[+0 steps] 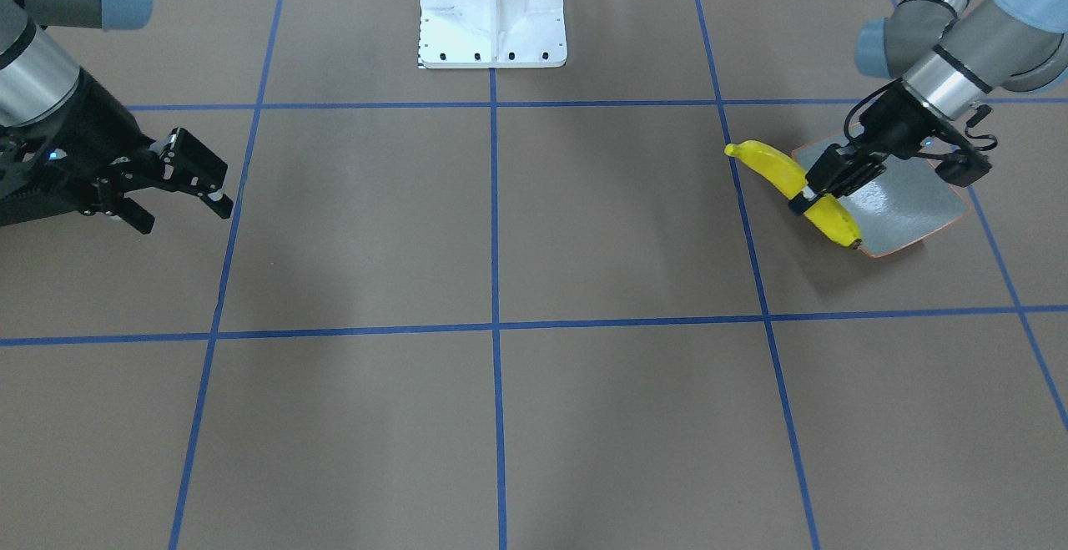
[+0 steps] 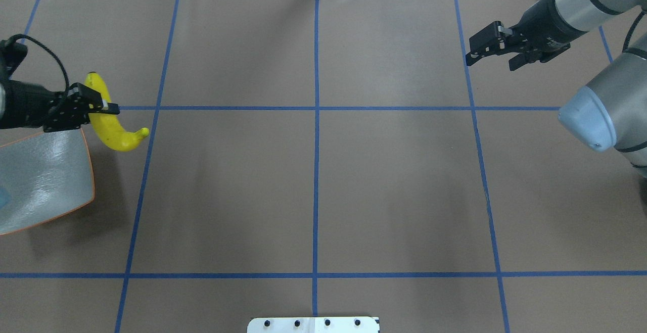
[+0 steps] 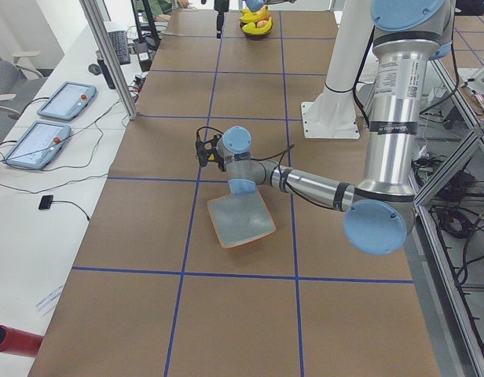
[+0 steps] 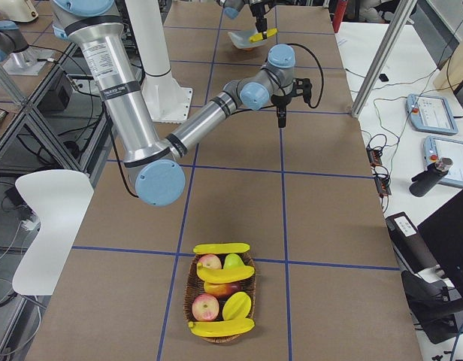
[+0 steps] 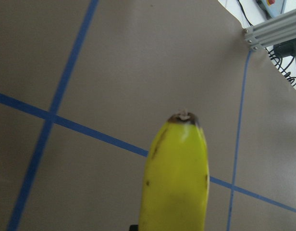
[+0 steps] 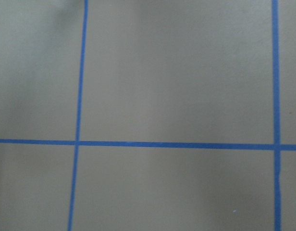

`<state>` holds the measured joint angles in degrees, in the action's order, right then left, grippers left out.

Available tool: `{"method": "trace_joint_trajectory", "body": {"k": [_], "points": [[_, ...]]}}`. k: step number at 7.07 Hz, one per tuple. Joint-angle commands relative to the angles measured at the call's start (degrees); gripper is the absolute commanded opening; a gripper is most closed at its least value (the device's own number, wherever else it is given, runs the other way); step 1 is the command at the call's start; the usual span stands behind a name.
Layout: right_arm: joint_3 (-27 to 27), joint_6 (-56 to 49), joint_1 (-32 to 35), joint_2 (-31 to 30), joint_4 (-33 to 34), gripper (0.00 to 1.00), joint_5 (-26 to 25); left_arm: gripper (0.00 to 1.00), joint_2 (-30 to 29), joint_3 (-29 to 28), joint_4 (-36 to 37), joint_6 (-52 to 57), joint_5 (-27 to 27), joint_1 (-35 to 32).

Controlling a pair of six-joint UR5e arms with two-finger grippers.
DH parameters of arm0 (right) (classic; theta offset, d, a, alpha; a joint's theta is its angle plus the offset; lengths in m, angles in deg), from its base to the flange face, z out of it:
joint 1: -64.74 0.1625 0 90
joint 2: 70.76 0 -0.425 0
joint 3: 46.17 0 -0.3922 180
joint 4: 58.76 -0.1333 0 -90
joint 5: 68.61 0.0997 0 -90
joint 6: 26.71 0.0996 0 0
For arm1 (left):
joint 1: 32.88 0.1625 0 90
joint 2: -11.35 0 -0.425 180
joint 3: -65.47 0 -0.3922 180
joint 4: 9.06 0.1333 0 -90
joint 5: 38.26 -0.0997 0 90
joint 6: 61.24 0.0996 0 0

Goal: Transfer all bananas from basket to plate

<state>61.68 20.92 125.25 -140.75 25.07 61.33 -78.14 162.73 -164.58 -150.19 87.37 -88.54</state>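
Observation:
Next, I open my left gripper to let go of the yellow banana, now held over the plate's edge, across the middle of the bare grey-green plate (image 1: pixel 874 178).
My left gripper (image 2: pixel 103 107) is shut on a yellow banana (image 2: pixel 112 130), gripping it across the middle. It holds the banana (image 1: pixel 784 173) over the edge of the grey-green plate (image 1: pixel 905 208), which lies bare. In the left wrist view the banana (image 5: pixel 179 178) points out over the table. The basket (image 4: pixel 194 289) stands at the table's other end, with three bananas in it, one (image 4: pixel 220 248) across its far rim. My right gripper (image 2: pixel 489 61) hangs open and empty over the table, far from both basket and plate.
Apples and other fruit (image 4: pixel 207 307) share the basket. The white robot base (image 1: pixel 492 12) stands at mid-table. Blue tape lines cross the brown tabletop (image 2: pixel 313 181). Tablets and cables lie on a side bench (image 3: pixel 57 118).

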Motion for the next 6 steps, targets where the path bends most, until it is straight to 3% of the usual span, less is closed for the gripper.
{"method": "trace_joint_trajectory", "body": {"k": [1,6], "points": [[-1.4,-3.7,0.4,-2.3,0.0,0.99,-0.7,0.0,7.8,0.4,-0.2,6.8,1.2,-1.0],[-2.2,-6.6,0.3,-3.7,-0.5,0.99,0.0,0.0,10.9,-5.0,-0.4,18.5,0.7,-1.0]]}}
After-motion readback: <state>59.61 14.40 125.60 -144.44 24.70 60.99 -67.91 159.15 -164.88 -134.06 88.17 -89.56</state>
